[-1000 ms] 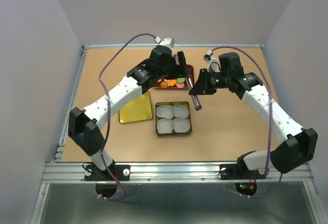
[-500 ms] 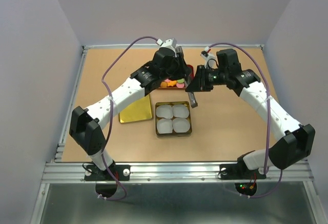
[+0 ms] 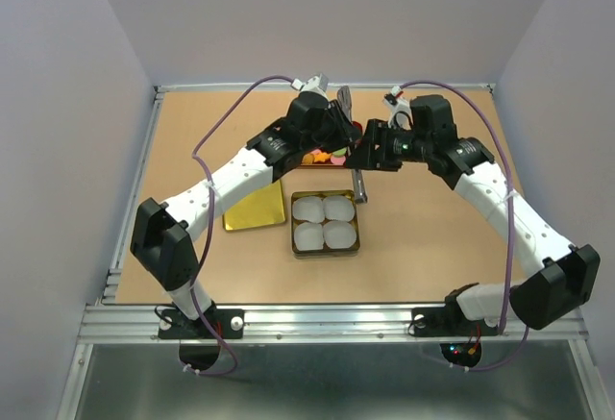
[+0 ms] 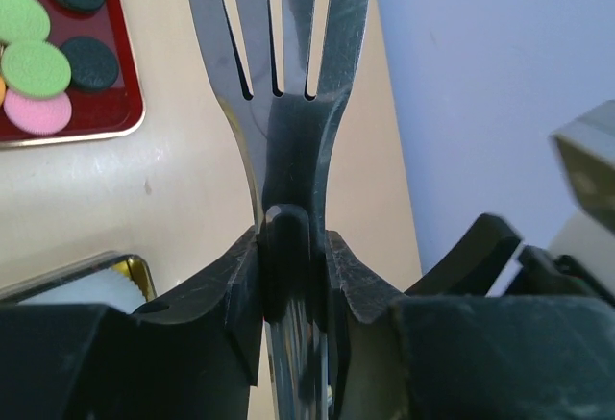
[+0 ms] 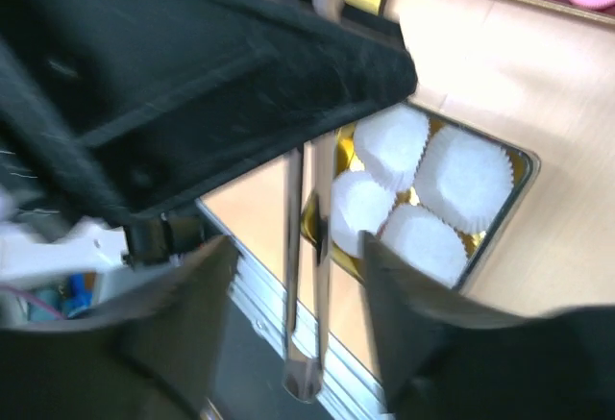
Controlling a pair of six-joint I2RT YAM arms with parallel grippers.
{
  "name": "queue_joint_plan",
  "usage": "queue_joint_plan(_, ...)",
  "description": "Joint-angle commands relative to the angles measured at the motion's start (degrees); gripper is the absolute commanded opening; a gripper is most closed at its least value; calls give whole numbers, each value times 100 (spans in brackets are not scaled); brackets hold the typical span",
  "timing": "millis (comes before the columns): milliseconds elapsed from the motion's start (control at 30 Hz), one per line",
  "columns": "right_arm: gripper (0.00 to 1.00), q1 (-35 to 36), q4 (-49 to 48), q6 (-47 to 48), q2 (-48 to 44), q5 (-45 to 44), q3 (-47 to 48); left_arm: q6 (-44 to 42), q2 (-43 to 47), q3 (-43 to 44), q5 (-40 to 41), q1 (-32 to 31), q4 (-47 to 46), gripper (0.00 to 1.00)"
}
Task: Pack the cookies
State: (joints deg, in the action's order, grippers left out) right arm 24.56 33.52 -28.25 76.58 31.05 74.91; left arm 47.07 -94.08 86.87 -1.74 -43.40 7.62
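Observation:
My left gripper is pinching the tongs shut near their tines, so my right gripper should take both arms of the tongs nearer the closed end (image 5: 309, 305) before my left gripper opens.
The cookies (image 3: 325, 158) lie as coloured discs on a red tray (image 3: 300, 163) at the back of the table. In the left wrist view green, pink and dark cookies (image 4: 36, 66) show at top left. Metal tongs (image 4: 293, 132) with fork-like tines stand between the jaws of my left gripper (image 4: 288, 257), which is shut on their shank. The tongs (image 5: 307, 276) hang down between the spread fingers (image 5: 423, 324) of my right gripper (image 5: 298, 261), and a gap shows on each side. From above, both grippers meet over the tray's right end, with the tongs (image 3: 359, 185) pointing down.
A gold tin (image 3: 326, 193) with several white paper cups (image 3: 325, 222) sits in front of the tray. Its gold lid (image 3: 254, 204) lies to the left. The left arm's black body (image 5: 192, 74) crowds the right wrist view.
The right gripper carried the tongs back and left to the left gripper. The left jaws closed on the tongs and the right jaws opened off them.

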Motion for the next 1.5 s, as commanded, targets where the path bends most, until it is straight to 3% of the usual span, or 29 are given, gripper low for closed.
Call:
queue_joint_plan(0,71,102,-662,-14,-354,-379,-21,302,109,-153,-204,42,38,4)
queue_joint_plan(200,77,286,-654,74,-424,-995,-29,864,250,-635,-336,147,-199,1)
queue_joint_plan(567,75,761,-513,206,-319,-2681,-390,2069,750,-1620,-547,261,-1429,0)
queue_joint_plan(667,74,779,-522,224,-258,-2631,-451,2289,883,-1779,-494,288,-1728,0)
queue_joint_plan(933,64,928,-741,118,-73,-2472,-618,2675,857,-2095,-617,288,-2247,0)
queue_joint_plan(1067,48,963,-803,74,-38,-2472,-618,2746,970,-2227,-468,288,-2353,0)
queue_joint_plan(1300,35,972,-794,74,-38,-2516,-601,2623,945,-2165,-380,288,-2080,0)
queue_joint_plan(1367,29,972,-794,83,-20,-2507,-601,2588,936,-2174,-397,279,-2089,7)
queue_joint_plan(1400,23,972,-794,83,-20,-2516,-610,2562,927,-2166,-398,288,-2089,19)
queue_joint_plan(1467,18,972,-794,92,-29,-2498,-618,2535,918,-2174,-398,288,-2071,34)
